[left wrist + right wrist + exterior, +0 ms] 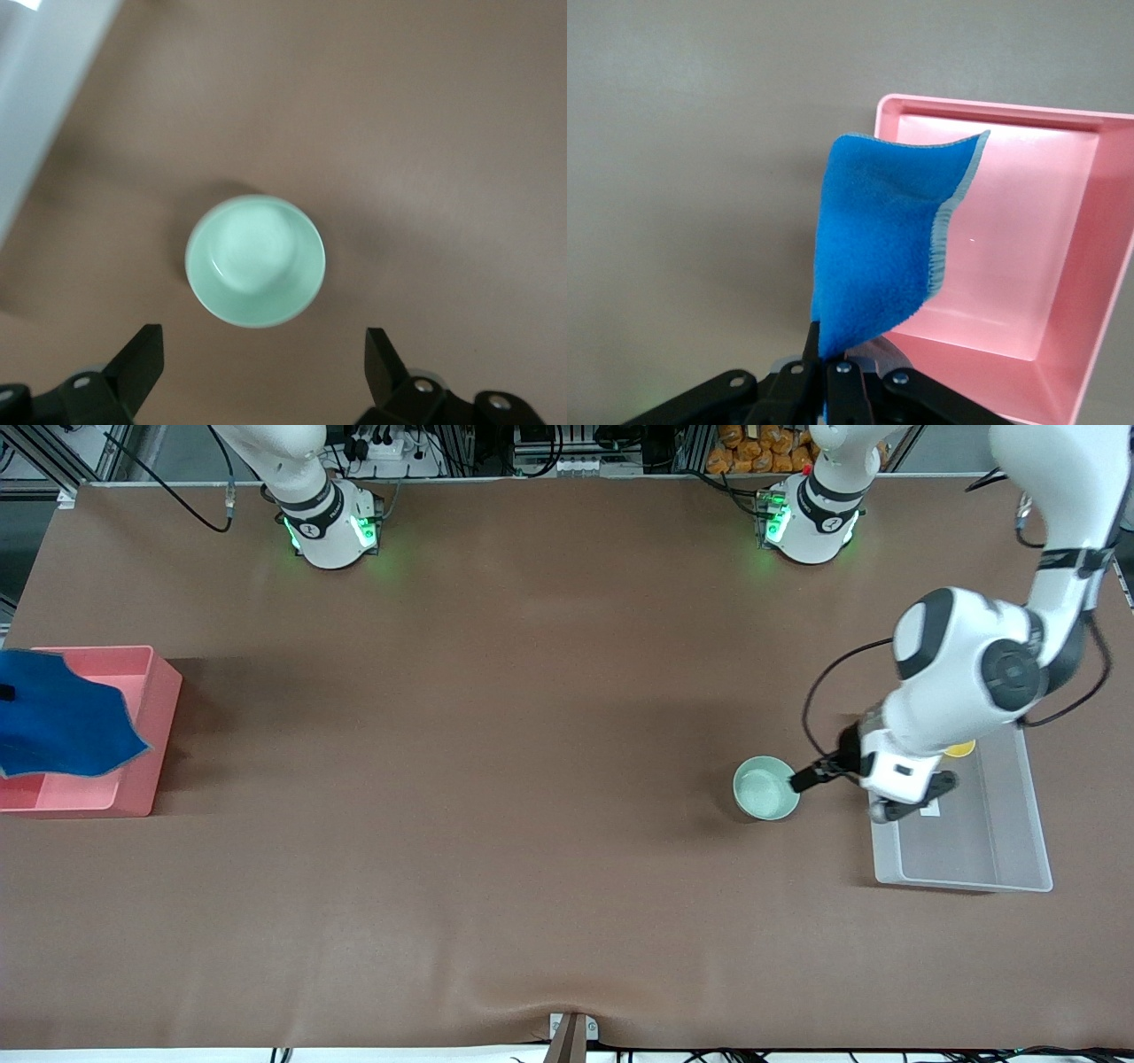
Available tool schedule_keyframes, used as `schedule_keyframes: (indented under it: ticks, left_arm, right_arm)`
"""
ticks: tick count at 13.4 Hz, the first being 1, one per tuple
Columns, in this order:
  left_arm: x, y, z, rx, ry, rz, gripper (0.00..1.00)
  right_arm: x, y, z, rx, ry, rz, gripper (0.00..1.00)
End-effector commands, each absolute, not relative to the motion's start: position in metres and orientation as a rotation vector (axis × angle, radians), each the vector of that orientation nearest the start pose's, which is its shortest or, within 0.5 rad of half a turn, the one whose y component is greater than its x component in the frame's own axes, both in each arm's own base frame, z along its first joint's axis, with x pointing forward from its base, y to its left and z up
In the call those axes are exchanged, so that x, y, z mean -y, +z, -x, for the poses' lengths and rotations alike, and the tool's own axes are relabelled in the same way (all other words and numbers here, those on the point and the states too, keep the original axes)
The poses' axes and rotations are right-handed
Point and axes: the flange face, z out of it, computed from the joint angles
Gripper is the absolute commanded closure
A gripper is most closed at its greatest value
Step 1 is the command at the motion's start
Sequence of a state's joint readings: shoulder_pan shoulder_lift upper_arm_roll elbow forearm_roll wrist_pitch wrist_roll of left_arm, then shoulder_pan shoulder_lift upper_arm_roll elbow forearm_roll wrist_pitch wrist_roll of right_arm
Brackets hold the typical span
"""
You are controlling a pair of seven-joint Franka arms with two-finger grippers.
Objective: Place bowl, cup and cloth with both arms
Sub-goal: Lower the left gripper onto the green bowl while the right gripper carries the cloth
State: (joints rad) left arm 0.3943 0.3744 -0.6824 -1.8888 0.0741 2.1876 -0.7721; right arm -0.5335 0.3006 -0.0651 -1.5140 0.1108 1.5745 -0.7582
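The robot's left gripper will next move to the mint-green bowl's rim (796, 792) (189, 276) on the side that faces the clear bin, and close there.
The mint-green bowl (766, 788) stands upright and empty on the brown table, beside the clear bin (974, 859). My left gripper (877, 788) hovers between bowl and bin, open and empty. In the left wrist view the bowl (255, 260) lies just ahead of the gripper (264, 356), apart from its wide-spread fingers (142, 354). The yellow cup (959, 749) sits in the clear bin, mostly hidden by the left arm. My right gripper (833, 354) is shut on a corner of the blue cloth (886, 248), which hangs over the pink bin (1090, 266). The cloth (62, 726) also shows in the front view.
The pink bin (151, 726) stands at the right arm's end of the table. The clear bin stands at the left arm's end, and its corner shows in the left wrist view (35, 97). Brown table surface spreads between them.
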Motion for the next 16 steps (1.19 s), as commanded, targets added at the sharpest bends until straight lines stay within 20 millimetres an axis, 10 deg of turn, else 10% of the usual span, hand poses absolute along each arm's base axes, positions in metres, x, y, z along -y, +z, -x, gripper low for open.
schedule_keyframes:
  ticks: [1, 8, 11, 15, 16]
  left_arm:
    - [0.142, 0.311, -0.602, 0.828, 0.216, 3.14, 0.0]
    - [0.133, 0.236, -0.589, 0.868, 0.207, 2.937, 0.01]
    - [0.133, 0.218, -0.587, 0.892, 0.256, 2.931, 0.28]
    - [0.133, 0.204, -0.588, 0.921, 0.29, 2.925, 0.99]
    - [0.133, 0.204, -0.59, 0.926, 0.289, 2.929, 1.0]
  right_arm:
    - [0.357, 0.485, -0.518, 0.259, 0.176, 2.922, 1.0]
    - [0.387, 0.482, -0.504, 0.344, 0.149, 2.937, 1.0]
    - [0.385, 0.496, -0.502, 0.396, 0.126, 2.939, 1.0]
    - [0.38, 0.528, -0.502, 0.42, 0.134, 2.93, 1.0]
    - [0.381, 0.528, -0.501, 0.416, 0.134, 2.931, 1.0]
